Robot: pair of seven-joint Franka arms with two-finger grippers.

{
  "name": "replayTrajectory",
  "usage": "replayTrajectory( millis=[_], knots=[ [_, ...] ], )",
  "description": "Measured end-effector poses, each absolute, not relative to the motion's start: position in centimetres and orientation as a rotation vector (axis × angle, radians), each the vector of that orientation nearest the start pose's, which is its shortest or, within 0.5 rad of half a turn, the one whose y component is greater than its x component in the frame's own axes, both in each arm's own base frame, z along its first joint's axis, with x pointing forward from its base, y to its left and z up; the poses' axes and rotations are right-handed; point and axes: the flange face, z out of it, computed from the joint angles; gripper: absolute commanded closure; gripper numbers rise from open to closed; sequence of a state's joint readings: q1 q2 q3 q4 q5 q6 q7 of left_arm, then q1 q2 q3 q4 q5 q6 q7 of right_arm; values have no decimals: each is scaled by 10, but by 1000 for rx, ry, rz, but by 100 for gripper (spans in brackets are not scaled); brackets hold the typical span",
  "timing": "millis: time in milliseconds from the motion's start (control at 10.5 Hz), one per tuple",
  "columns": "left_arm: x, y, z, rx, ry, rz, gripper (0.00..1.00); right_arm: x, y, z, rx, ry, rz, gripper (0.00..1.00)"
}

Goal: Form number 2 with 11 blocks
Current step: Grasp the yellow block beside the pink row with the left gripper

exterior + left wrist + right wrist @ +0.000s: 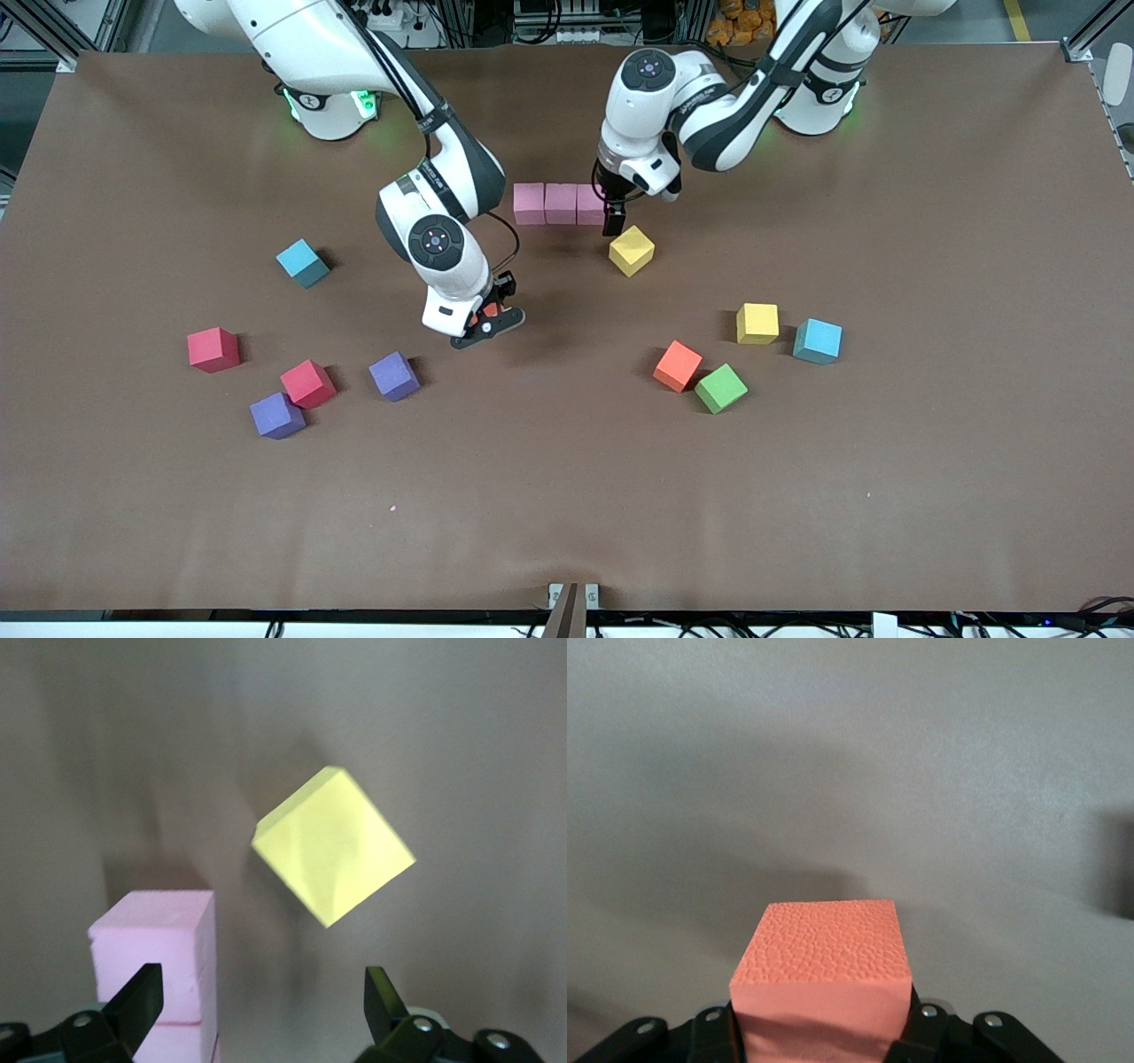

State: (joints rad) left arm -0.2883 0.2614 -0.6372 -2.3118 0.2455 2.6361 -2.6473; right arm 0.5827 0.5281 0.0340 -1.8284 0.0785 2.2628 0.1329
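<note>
The tilted yellow block beside the row of pink blocks is next for my left gripper, which should close on opposite sides of the tilted yellow block [632,252] [332,848].
Three pink blocks [560,203] stand in a row at mid-table toward the robots' bases; of the number 2 only this row shows. My left gripper [613,219] hangs open over the row's end toward the left arm, with nothing between its fingers [142,997]. A tilted yellow block [631,251] lies just nearer the camera; the left wrist view shows this yellow block [332,846] apart from the end pink block [159,948]. My right gripper [485,317] is shut on an orange block [824,979] above bare table.
Toward the left arm's end lie a yellow block [757,322], an orange one [678,365], a green one [720,388] and a light-blue cube [817,341]. Toward the right arm's end lie two purple blocks [393,375], two red ones [213,348] and a light-blue cube [302,262].
</note>
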Motion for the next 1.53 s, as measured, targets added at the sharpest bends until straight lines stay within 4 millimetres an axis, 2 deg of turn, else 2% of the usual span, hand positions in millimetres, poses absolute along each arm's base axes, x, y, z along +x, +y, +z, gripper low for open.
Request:
replayTrajectory(
  millis=[191,286,477,668,954,1240,1526],
  knots=[
    [329,-423,262,-2496,-2094,62,0,514,378,232,-3005,-618,210,83],
    [335,-421,258,-2566,-1987,64,0,505,390,229,-2988,-592,233,83],
    [345,-427,247,-2652,-1739,90,0,483,420,226,-2988,-559,253,83],
    [358,-432,238,-2710,-1533,131,0,471,432,226,-2995,-553,262,83],
    [371,-425,231,-2758,-1418,159,0,471,424,221,-3014,-538,318,83],
    [367,-423,216,-2763,-1344,198,0,475,416,220,-3026,-514,346,83],
    [365,-422,207,-2775,-1288,223,0,473,419,220,-3038,-461,347,83]
  ],
)
